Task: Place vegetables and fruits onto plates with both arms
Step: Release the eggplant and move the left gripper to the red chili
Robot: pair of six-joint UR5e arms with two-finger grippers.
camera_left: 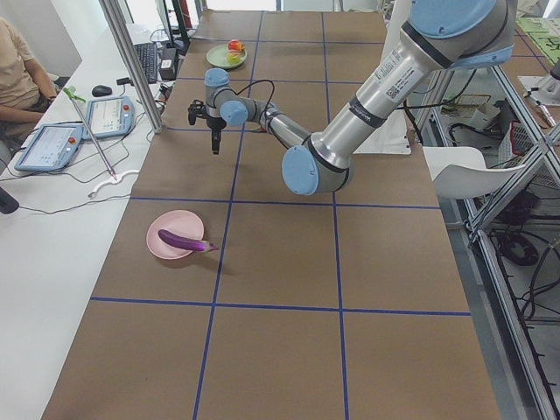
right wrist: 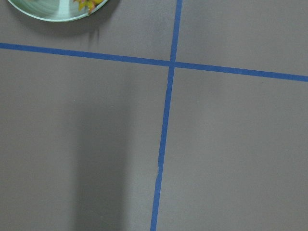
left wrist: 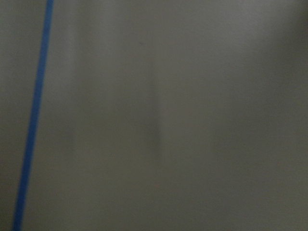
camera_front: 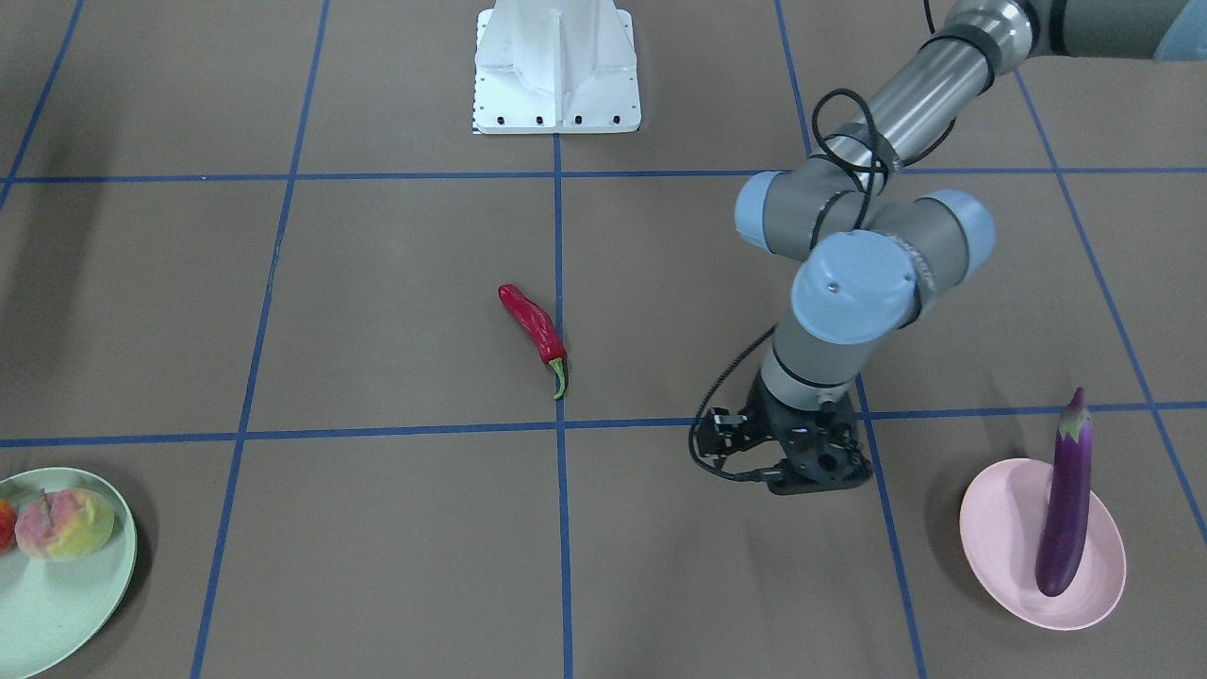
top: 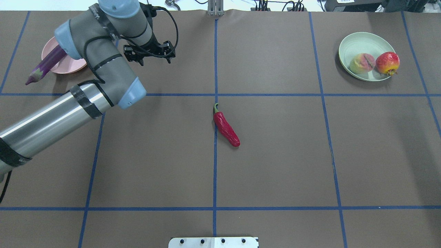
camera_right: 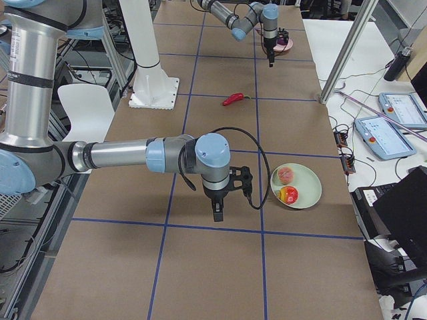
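Next, my left gripper closes around the middle of its body (camera_front: 539,324), the red chili pepper's, behind the green stem.
The purple eggplant (top: 44,65) lies across the pink plate (top: 74,65), its capped end over the rim. The peach (top: 361,63) and the round red-orange fruit (top: 387,62) sit together on the mint green plate (top: 358,41). The red chili pepper (top: 225,127) lies alone on the table near the middle line. My left gripper (top: 150,55) hangs over bare table between the pink plate and the chili, holding nothing; I cannot tell how far its fingers are open below the wrist. My right gripper (camera_right: 217,215) shows only in the exterior right view, high above the table beside the green plate (camera_right: 307,183); I cannot tell its state.
The table is brown with a grid of blue tape lines (top: 215,172). The white pedestal base (camera_front: 556,71) stands at the robot's side of the table. An operator (camera_left: 17,70) with tablets sits beyond the far edge. The right wrist view shows the green plate's rim (right wrist: 53,12).
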